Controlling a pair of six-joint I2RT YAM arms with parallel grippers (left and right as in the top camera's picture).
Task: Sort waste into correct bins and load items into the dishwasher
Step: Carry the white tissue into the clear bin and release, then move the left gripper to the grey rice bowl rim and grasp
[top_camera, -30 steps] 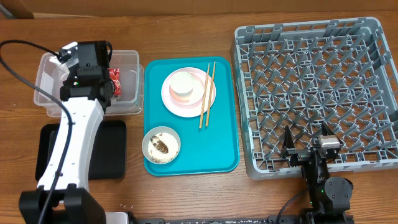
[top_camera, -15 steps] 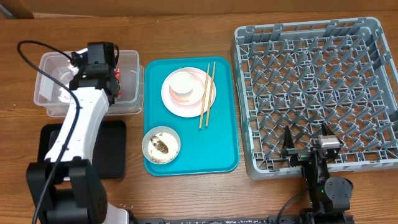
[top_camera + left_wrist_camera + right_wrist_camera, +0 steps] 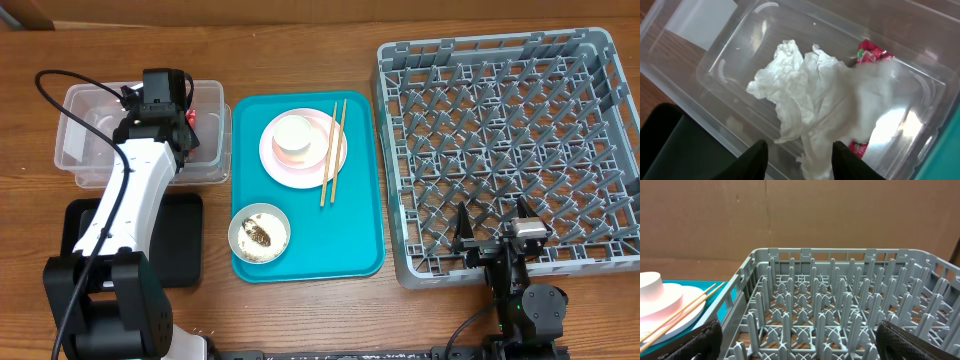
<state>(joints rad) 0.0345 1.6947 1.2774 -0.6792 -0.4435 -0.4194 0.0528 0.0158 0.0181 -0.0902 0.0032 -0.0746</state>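
Next, I should close my left gripper on the food-scrap-filled grey bowl's rim (image 3: 288,236) facing the dish rack.
My left gripper (image 3: 160,100) hovers over the clear tub (image 3: 75,100). In the left wrist view its fingers (image 3: 802,162) are open, with the crumpled white napkin (image 3: 805,95) lying in the tub (image 3: 730,55) below and between them. The red foil wrapper (image 3: 870,52) lies in the tub beside the napkin (image 3: 188,120). The pink plate (image 3: 300,165), a pale cup or bowl (image 3: 295,137) on it, and the chopsticks (image 3: 333,150) sit on the teal tray. The grey bowl (image 3: 259,234) holds food scraps. My right gripper (image 3: 497,235) is open and empty at the dish rack's (image 3: 500,130) front edge.
The black tray (image 3: 180,240) lies in front of the clear tub, partly under my left arm. The teal tray (image 3: 350,240) sits between the bins and the rack. The right wrist view looks across the rack's pegs (image 3: 840,305).
My left arm has come down over the tub's middle. It has hardly moved in the last half second. The right arm has not moved.
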